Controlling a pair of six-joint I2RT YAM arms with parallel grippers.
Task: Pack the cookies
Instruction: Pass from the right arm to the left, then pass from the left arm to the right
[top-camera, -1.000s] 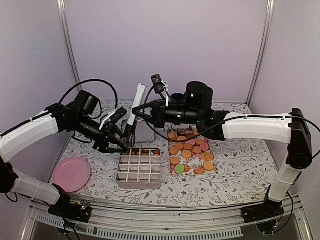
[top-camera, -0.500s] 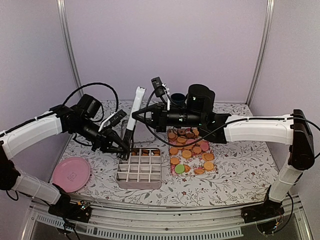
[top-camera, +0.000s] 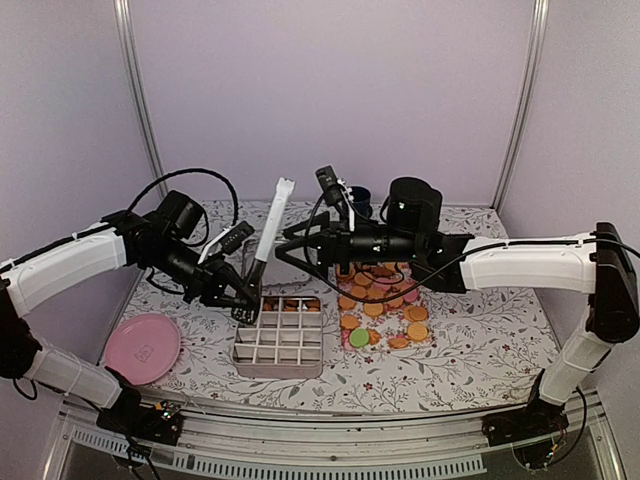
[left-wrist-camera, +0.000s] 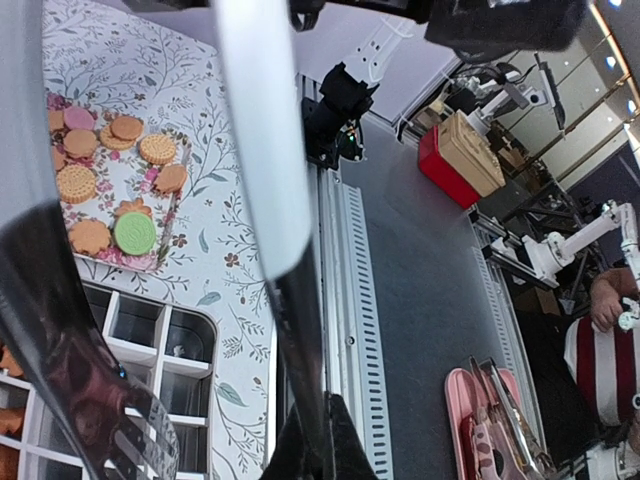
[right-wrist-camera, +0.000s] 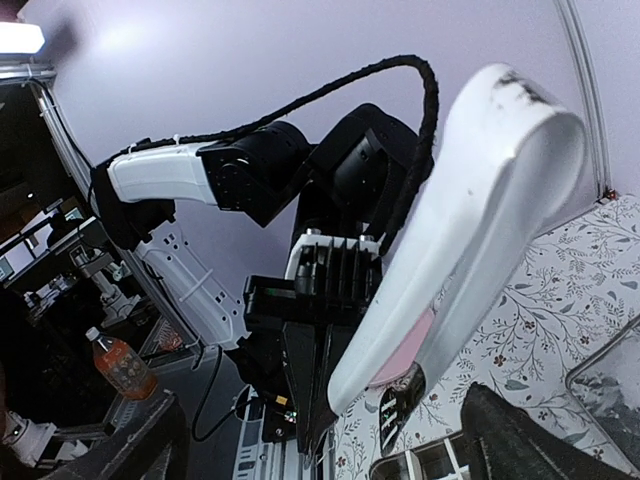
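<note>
Next, I take the tongs' white handle (top-camera: 274, 222) with my right gripper, because my left gripper holds the tongs by their shiny metal lower end, which must pick up the cookies.
The cookies (top-camera: 380, 300) lie on a floral sheet right of the white grid box (top-camera: 280, 345); most are orange-tan, one is green (top-camera: 359, 338). A few cookies (top-camera: 285, 303) sit in the box's back row. My left gripper (top-camera: 248, 297) is shut on the shiny metal lower end of white-handled tongs (top-camera: 272, 220), which stand tilted over the box's back left corner. In the left wrist view the tongs (left-wrist-camera: 265, 150) run down into my left gripper (left-wrist-camera: 325, 432). My right gripper (top-camera: 283, 245) is open just right of the tongs, not touching them. In the right wrist view the tongs (right-wrist-camera: 470, 230) stand between its spread fingers (right-wrist-camera: 520, 440).
A pink plate (top-camera: 143, 347) rests at the front left near the table's edge. A dark blue cup (top-camera: 360, 195) stands at the back behind the right arm. A clear flat container (top-camera: 292, 268) lies behind the grid box.
My left gripper has shut on the tongs' lower end. My right gripper has opened, let go of the tongs and drawn back to the right.
</note>
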